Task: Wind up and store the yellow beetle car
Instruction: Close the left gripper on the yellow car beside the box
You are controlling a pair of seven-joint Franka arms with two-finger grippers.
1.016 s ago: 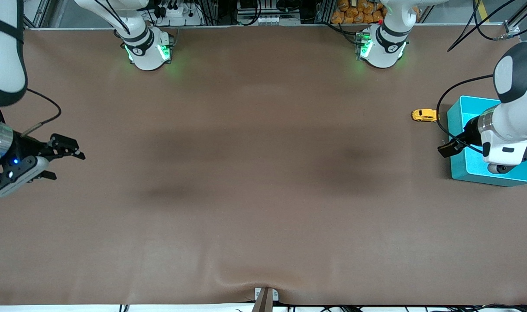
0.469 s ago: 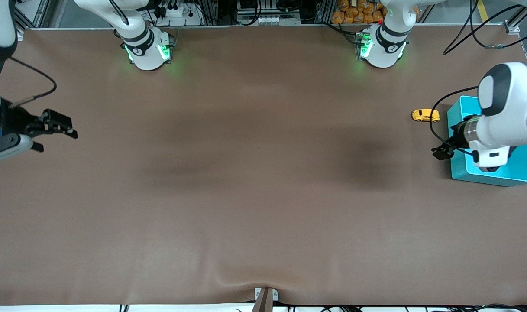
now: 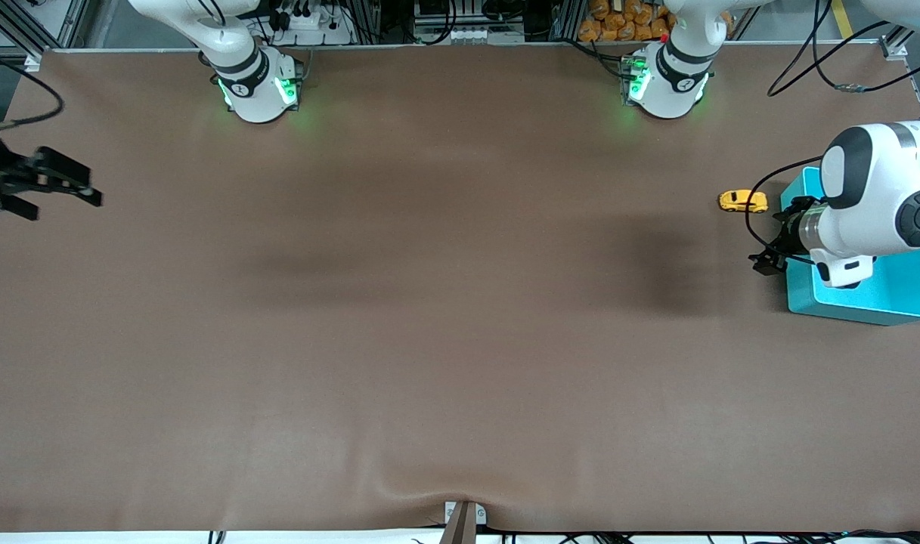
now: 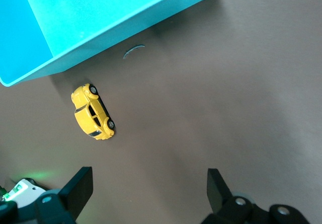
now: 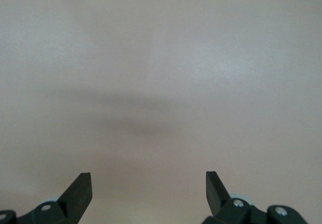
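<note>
My left gripper needs to grip the yellow beetle car beside the teal bin at the long sides' middle (image 3: 743,201) (image 4: 92,113), at the side windows.
The yellow beetle car (image 3: 742,201) stands on the brown table beside the teal bin (image 3: 902,298), toward the left arm's end. It also shows in the left wrist view (image 4: 92,112) next to the bin's wall (image 4: 115,17). My left gripper (image 3: 766,261) is open and empty, over the table beside the bin and a little nearer the front camera than the car; in its wrist view (image 4: 148,189) the fingers stand wide apart. My right gripper (image 3: 59,189) is open and empty over bare table at the right arm's end, also seen in its wrist view (image 5: 148,189).
The teal bin is open-topped, and the left arm's wrist hangs over it. The table's edge runs close by the right gripper. A cable loops from the left wrist past the car.
My right gripper has drawn back toward its end of the table and away from the front camera. My left arm has swung, bringing its gripper a little closer to the car.
</note>
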